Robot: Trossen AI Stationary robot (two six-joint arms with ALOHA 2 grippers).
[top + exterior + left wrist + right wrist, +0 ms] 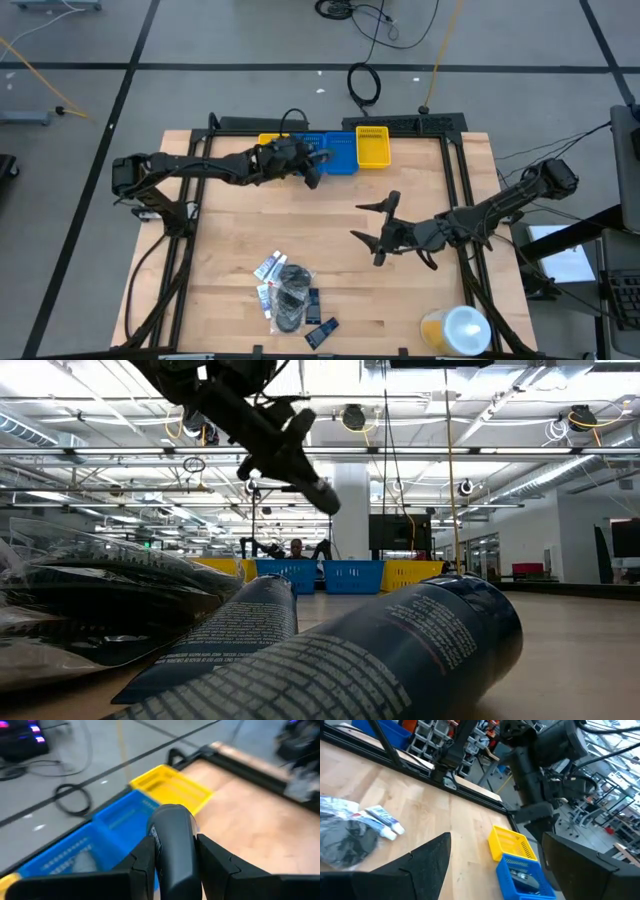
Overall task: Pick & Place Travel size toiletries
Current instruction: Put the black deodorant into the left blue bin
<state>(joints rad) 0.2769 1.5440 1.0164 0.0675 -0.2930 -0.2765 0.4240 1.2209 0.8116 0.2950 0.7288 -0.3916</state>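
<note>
Next, my left gripper drops the dark grey mini bottle inside the blue bin (309,154) (89,859) that has the dark item in it. The bottle is now high over that bin.
My left gripper (308,168) is at the table's far edge, over the left blue bin (338,153), and is shut on a dark grey mini bottle (172,842). In the low view the bottle (318,490) slants downward, high above the table. My right gripper (374,224) is open and hovers over bare table right of centre, touching nothing. The other toiletries lie in a pile (290,292) near the near edge. It holds white-and-blue tubes (384,821), black flat pieces (345,839) and small packets (322,332). A dark item (525,879) lies in the left blue bin. My left gripper pinches the dark grey mini bottle by its sides (159,855) between the two fingers (214,862). The bottle lies along the fingers, and its rounded end (170,812) sticks out past their tips. It is lifted clear, tilted downward over the left blue bin (112,827).
Yellow bins (372,146) (268,140) flank the two blue bins along the far edge. A large yellow container with a white lid (457,329) stands at the near right corner. Dark tubes (400,650) lie close before the low camera. Bare wood shows mid-table.
</note>
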